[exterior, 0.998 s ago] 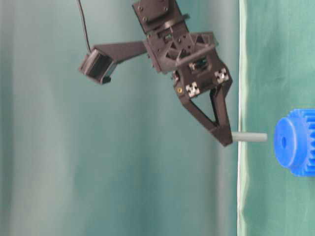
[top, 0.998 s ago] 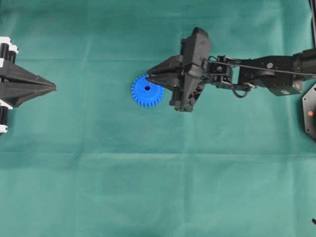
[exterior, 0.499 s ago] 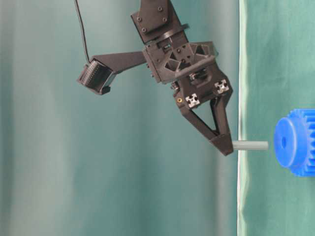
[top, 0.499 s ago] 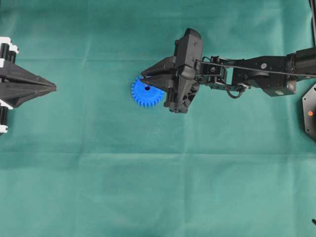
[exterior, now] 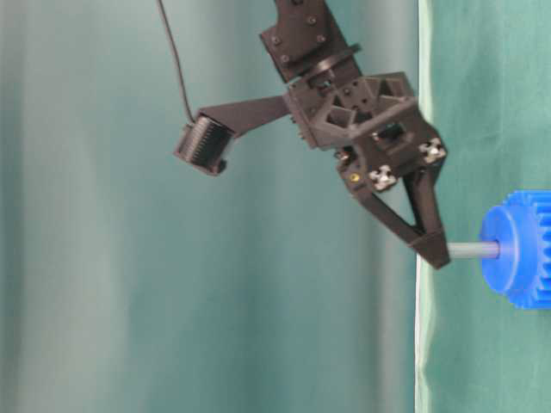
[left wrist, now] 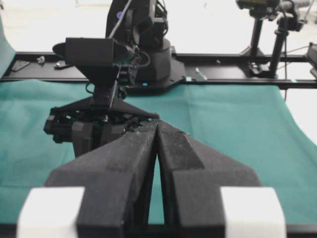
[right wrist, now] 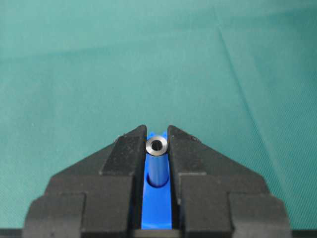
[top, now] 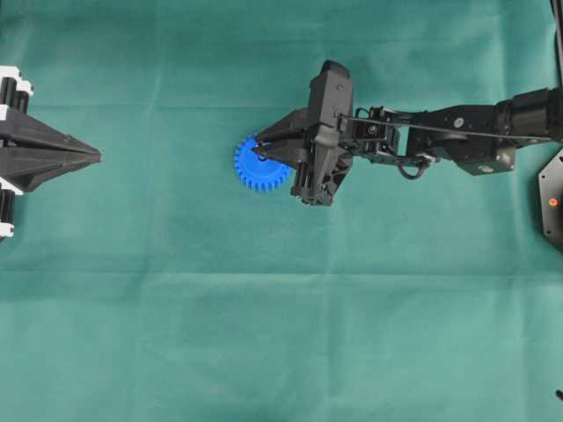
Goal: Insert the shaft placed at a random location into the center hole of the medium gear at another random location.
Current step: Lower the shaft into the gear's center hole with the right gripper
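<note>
My right gripper should release the silvery rod deep inside the blue medium gear's center hole [top: 262, 156] [right wrist: 157, 182], so that it is upright above the green cloth.
The blue medium gear [top: 252, 169] lies flat on the green cloth, partly under my right gripper [top: 258, 149]. The right gripper is shut on the silvery shaft [exterior: 473, 250] and holds it square to the gear's face [exterior: 516, 249]. In the table-level view the shaft's free end meets the hub at the center hole. In the right wrist view the shaft [right wrist: 157, 145] stands between the fingertips [right wrist: 130, 148], and its lower end sits in the hole of the blue gear [right wrist: 157, 208]. My left gripper [top: 95, 156] is shut and empty at the far left, also in its wrist view [left wrist: 157, 125].
Green cloth [top: 281, 334] covers the table. A black unit with a red light [top: 552, 200] sits at the right edge. The left wrist view shows the right arm [left wrist: 106, 54] ahead and a black rail [left wrist: 223, 74] behind the cloth.
My right gripper has moved over the gear and toward it with the shaft. The gap between shaft tip and gear hub has closed. The left arm has not moved.
</note>
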Motion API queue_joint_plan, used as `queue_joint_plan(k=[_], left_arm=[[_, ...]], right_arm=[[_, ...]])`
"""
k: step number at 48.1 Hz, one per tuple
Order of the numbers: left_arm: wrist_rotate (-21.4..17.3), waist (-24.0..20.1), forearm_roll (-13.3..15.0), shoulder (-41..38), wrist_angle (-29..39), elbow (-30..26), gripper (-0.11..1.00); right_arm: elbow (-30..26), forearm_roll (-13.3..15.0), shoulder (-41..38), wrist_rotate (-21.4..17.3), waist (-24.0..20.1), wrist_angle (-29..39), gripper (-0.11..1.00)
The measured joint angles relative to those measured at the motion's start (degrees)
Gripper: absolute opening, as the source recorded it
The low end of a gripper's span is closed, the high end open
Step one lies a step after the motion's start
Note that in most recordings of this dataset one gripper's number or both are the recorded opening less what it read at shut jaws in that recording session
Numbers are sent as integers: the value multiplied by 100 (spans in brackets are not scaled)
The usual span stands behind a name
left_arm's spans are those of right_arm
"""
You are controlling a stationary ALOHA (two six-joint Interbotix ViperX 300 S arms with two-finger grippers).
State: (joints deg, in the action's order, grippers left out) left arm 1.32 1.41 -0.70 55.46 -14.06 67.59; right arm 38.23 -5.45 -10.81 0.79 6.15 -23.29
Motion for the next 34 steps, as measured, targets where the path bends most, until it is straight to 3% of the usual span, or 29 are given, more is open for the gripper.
queue_joint_plan(k=[34], left_arm=[[0, 0, 0, 0, 18, 0, 0]], right_arm=[[-35, -9, -404, 0, -18, -202, 13]])
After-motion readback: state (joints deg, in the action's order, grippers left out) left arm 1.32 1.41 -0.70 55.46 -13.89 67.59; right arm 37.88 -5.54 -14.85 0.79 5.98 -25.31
